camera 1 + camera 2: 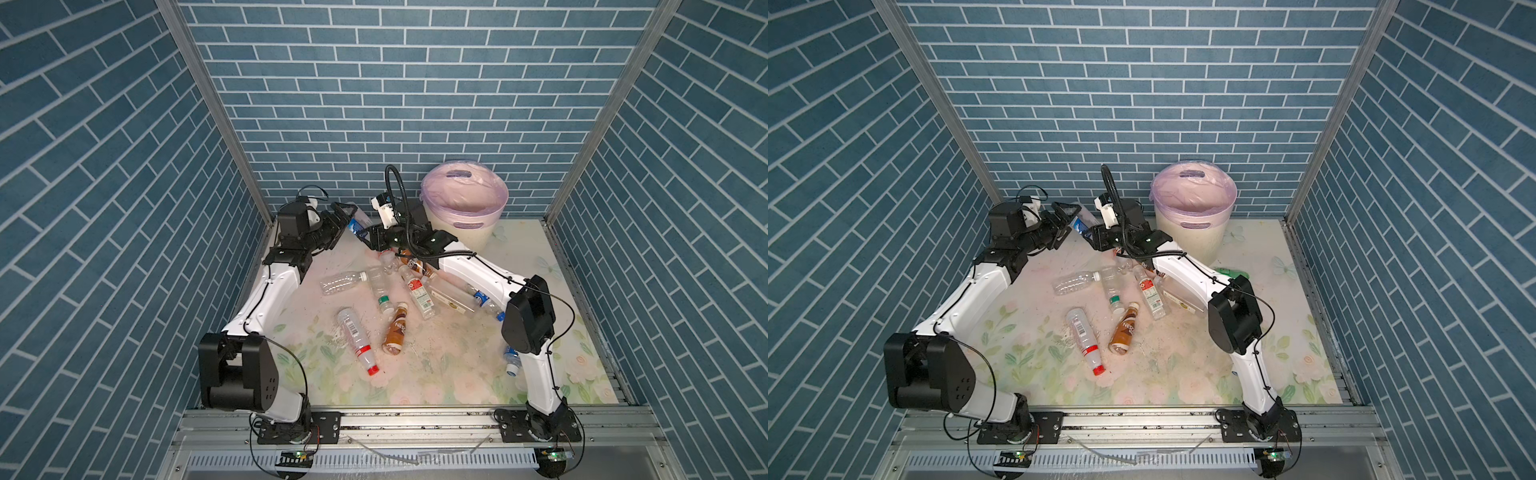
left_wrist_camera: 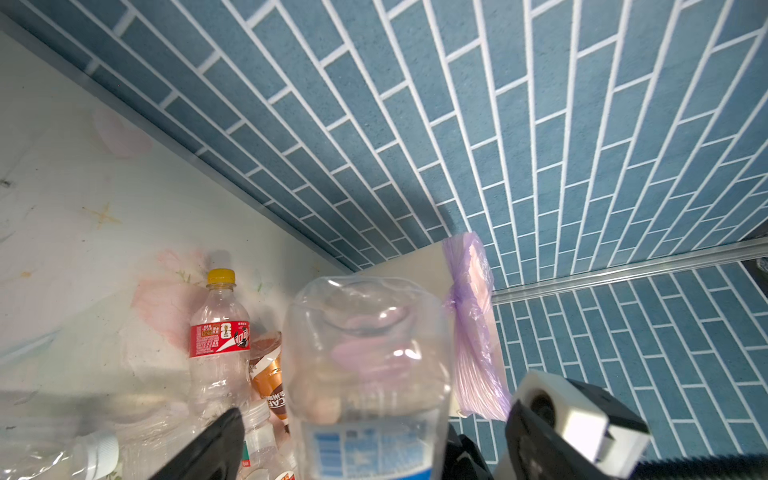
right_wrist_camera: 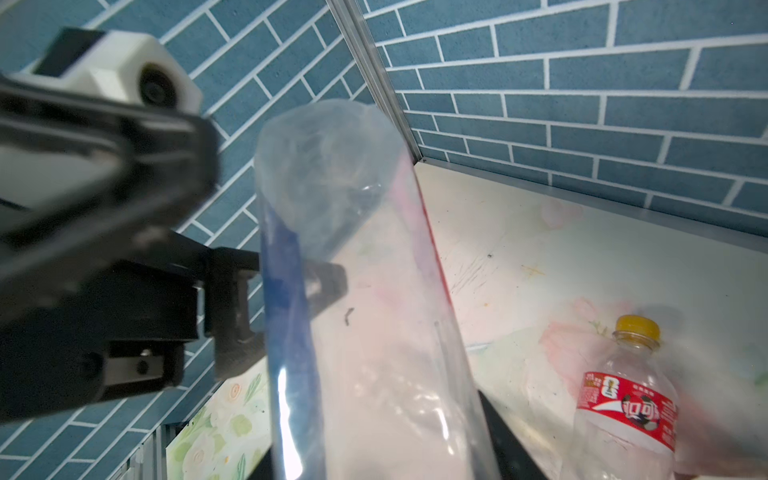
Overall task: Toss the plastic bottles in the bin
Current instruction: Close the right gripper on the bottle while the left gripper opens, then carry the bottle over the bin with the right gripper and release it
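My right gripper is going to let go of the clear bottle with the blue label above the cream bin's lilac bag liner (image 1: pixel 464 193).
A clear plastic bottle with a blue label (image 1: pixel 357 223) (image 1: pixel 1080 224) hangs above the table's far left part, between the two grippers. My right gripper (image 1: pixel 369 235) (image 3: pixel 374 457) is shut on its lower end; the bottle (image 3: pixel 361 291) fills the right wrist view. My left gripper (image 1: pixel 344 218) (image 2: pixel 336 457) stands open around the same bottle (image 2: pixel 370 374), one finger clearly off its side. The bin (image 1: pixel 469 235) (image 1: pixel 1187 245), cream with a lilac bag liner, stands at the back right. Several more plastic bottles lie on the table, among them a brown one (image 1: pixel 395 330) and a red-capped one (image 1: pixel 357 340).
A clear bottle (image 1: pixel 343 282) and a red-labelled one (image 1: pixel 419 297) lie under the right arm's reach. A yellow-capped, red-labelled bottle (image 2: pixel 220 332) (image 3: pixel 631 395) lies below the grippers. A green bottle (image 1: pixel 1233 273) lies by the bin's foot. Blue brick walls close three sides.
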`<control>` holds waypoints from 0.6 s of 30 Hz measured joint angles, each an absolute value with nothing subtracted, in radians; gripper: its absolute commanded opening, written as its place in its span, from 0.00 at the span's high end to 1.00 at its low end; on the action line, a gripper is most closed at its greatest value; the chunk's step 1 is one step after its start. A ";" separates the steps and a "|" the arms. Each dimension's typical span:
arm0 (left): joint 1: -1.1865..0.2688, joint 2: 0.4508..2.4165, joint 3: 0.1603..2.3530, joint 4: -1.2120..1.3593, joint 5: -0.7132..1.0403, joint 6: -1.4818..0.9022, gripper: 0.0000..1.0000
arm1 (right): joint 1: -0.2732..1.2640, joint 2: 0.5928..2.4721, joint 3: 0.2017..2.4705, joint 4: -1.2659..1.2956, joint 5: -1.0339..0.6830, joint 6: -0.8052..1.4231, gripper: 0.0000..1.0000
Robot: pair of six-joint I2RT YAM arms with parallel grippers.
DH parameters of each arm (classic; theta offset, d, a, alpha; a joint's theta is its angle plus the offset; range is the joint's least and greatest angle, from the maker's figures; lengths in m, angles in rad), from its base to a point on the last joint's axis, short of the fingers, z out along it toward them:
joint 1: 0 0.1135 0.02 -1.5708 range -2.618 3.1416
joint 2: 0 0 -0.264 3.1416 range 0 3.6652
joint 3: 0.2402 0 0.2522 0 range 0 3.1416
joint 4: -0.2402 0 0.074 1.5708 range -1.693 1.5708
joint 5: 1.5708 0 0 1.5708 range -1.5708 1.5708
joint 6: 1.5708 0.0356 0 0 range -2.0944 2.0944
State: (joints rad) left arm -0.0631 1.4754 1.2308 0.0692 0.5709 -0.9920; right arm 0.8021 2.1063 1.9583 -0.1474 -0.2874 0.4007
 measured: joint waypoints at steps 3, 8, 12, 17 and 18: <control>-0.063 1.438 1.231 0.102 0.586 -0.982 0.01 | 0.799 2.083 1.958 -0.197 -0.259 0.381 0.68; -0.064 1.378 1.217 0.223 0.633 -0.970 0.01 | 0.775 1.987 1.958 -0.276 -0.205 0.336 0.70; -0.085 1.367 1.209 0.331 0.677 -0.967 0.01 | 0.728 1.859 1.958 -0.324 -0.147 0.290 0.71; -0.188 1.367 1.225 0.329 0.720 -0.880 0.01 | 0.652 1.684 1.958 -0.364 -0.047 0.226 0.72; -0.218 1.367 1.233 0.318 0.725 -0.852 0.01 | 0.635 1.650 1.958 -0.371 -0.026 0.213 0.73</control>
